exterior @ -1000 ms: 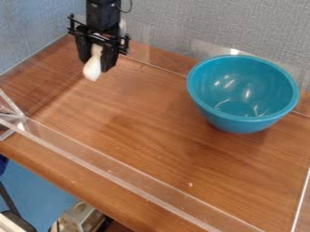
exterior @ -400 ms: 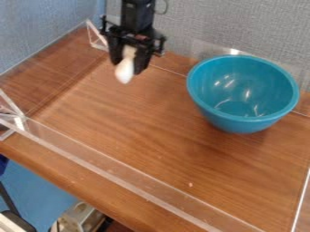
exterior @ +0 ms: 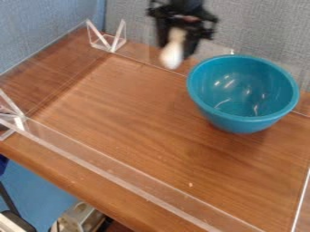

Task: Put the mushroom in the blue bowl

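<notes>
The mushroom, now held in the air above the table's back, will be released by my gripper on the inside bottom of the blue bowl (exterior: 231, 91), close to its middle.
My gripper (exterior: 179, 47) hangs in the air above the back of the table, just left of the blue bowl (exterior: 244, 92). It is shut on the mushroom (exterior: 175, 54), whose cream-white stem shows between the dark fingers; the cap is blurred and hard to make out. The glossy teal-blue bowl stands on the wooden table at the right, with nothing inside it. The gripper and mushroom are blurred.
The wooden table (exterior: 133, 127) is ringed by low clear acrylic walls (exterior: 109, 172). Clear triangular brackets (exterior: 105, 38) stand at the back left corner. A blue-grey fabric wall rises behind.
The gripper has carried the mushroom steadily to the right along the back of the table, from the far left corner to a spot just beside the bowl's left rim.
</notes>
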Tool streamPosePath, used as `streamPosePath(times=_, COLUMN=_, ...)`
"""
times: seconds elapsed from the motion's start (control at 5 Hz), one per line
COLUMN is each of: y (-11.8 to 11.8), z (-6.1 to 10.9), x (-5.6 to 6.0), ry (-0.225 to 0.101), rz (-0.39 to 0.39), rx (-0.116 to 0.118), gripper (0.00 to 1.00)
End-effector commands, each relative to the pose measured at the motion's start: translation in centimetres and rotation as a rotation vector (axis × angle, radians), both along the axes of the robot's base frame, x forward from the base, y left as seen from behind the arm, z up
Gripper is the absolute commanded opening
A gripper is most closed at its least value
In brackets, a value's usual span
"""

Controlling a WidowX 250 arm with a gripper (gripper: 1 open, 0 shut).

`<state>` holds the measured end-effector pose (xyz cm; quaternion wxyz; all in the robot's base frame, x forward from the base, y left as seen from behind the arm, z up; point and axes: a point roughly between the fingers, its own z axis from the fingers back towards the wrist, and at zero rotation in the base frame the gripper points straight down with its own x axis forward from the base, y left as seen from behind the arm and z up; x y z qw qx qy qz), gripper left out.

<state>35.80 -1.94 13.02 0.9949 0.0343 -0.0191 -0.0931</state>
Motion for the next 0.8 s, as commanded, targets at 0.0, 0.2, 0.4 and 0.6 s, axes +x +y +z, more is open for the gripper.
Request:
streamPosePath(times=0.0, y=-4.4, z=0.0, x=1.3, ry=-0.042, rz=-0.077, rx=-0.015, gripper=0.00)
streamPosePath(times=0.2, y=-4.1, z=-1.0, x=1.7, ry=-0.019, rz=-0.074, rx=-0.015, gripper=0.00)
streamPosePath(times=0.4, y=-2.1, z=-1.4, x=1.6, ry=0.003, rz=-0.049, rx=-0.015, gripper=0.00)
streamPosePath(times=0.6, y=-1.6, z=-2.5, x=1.4, ry=0.024, rz=-0.014, rx=-0.016, gripper=0.00)
